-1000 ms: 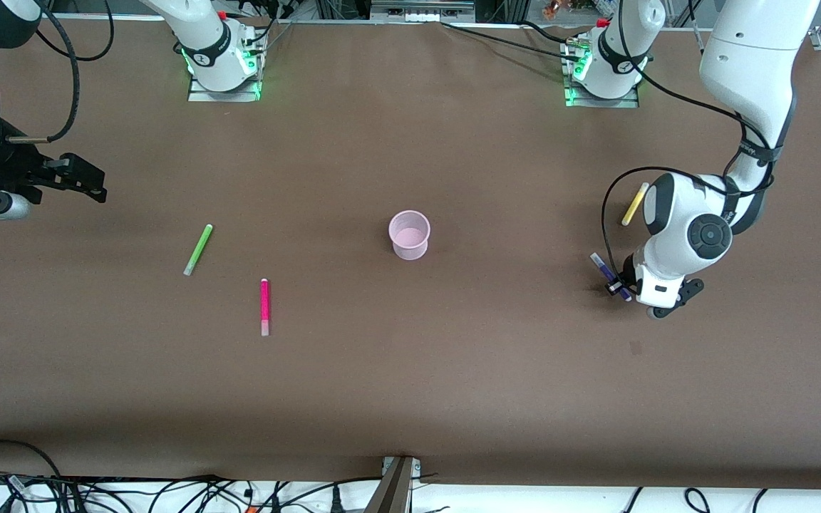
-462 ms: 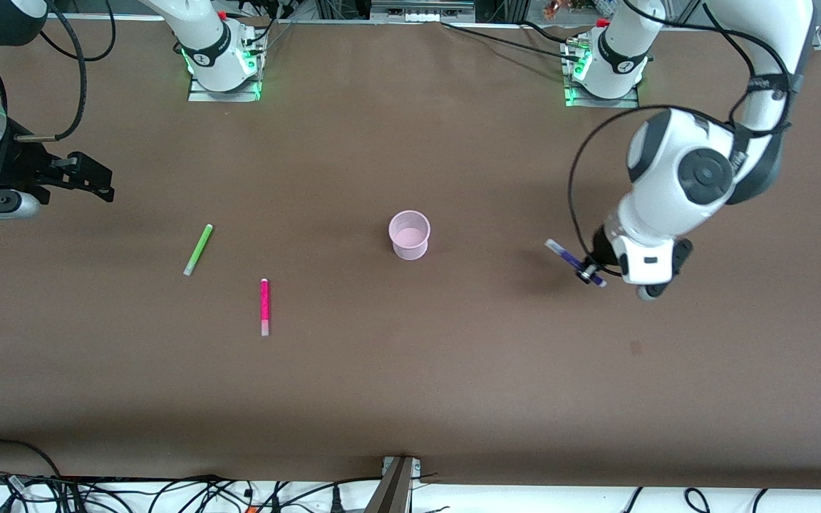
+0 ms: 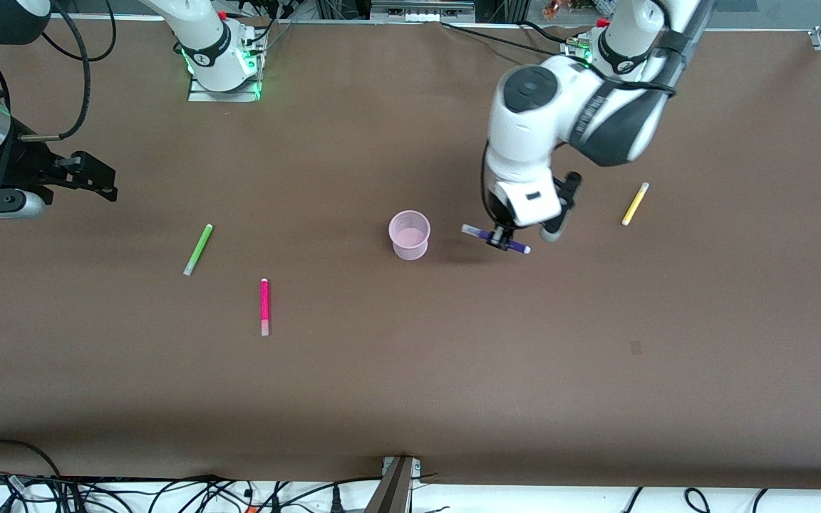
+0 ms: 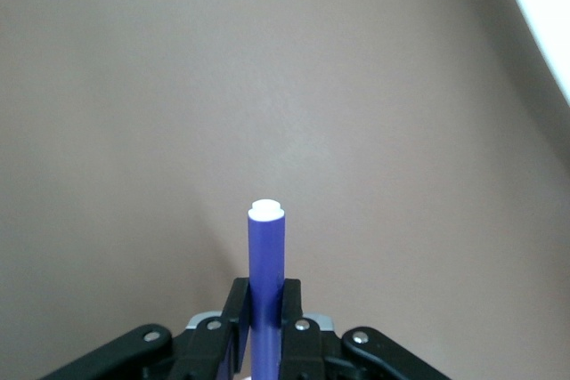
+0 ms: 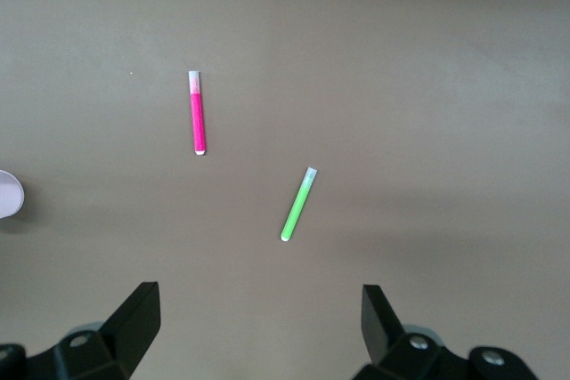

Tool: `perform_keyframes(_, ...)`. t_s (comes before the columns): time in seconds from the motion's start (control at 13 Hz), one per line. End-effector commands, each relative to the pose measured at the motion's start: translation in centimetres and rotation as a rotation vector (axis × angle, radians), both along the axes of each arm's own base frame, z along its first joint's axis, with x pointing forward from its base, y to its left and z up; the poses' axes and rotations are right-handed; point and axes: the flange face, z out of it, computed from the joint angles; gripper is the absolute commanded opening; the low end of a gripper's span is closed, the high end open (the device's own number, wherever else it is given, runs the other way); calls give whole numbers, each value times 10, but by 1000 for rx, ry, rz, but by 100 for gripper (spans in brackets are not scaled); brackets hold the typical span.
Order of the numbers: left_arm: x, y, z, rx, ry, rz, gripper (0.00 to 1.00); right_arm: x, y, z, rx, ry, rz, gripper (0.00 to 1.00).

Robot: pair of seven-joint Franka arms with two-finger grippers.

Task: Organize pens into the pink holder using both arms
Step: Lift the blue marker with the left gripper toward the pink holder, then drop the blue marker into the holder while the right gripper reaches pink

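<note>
The robot's left gripper will release the purple pen inside the opening of the empty pink holder (image 3: 412,234).
My left gripper (image 3: 500,242) is shut on the purple pen (image 3: 478,233) and holds it roughly level in the air beside the pink holder (image 3: 409,234), toward the left arm's end. In the left wrist view the pen (image 4: 265,246) stands clamped between the jaws of the gripper (image 4: 265,309). My right gripper (image 3: 100,184) is open and empty over the table's right-arm end. The green pen (image 3: 197,249), the magenta pen (image 3: 264,306) and the yellow pen (image 3: 634,204) lie on the table. The right wrist view shows the gripper (image 5: 263,309), the green pen (image 5: 298,205), the magenta pen (image 5: 198,113) and the holder's edge (image 5: 7,195).
The brown table (image 3: 410,385) is bare nearer the front camera. The arm bases (image 3: 224,68) (image 3: 603,78) stand at the edge farthest from the camera. Cables and a metal bracket (image 3: 398,484) lie along the nearest edge.
My left arm has lifted the purple pen off the table and carried it from the left arm's end to beside the pink holder, uncovering the yellow pen. The right gripper has barely shifted.
</note>
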Motion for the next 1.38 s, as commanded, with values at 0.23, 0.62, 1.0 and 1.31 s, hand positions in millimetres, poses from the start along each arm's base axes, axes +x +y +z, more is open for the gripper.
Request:
perform_keyframes(0.23,-36,-95,-33,225,-217,126,0,7,0,-13,-7,28,10,100)
perform_keyframes(0.62,-63,-142,-67,362,-318,225,0,14,-5,-36,-19,71,-3,100)
perform_keyframes(1.0,-73,-169,-85,411,-438,283,0,20,-4,-54,-26,101,0,100)
perform_keyframes(1.31,-86,-182,-109,451,-488,270,0,35,7,-106,-48,187,11,100)
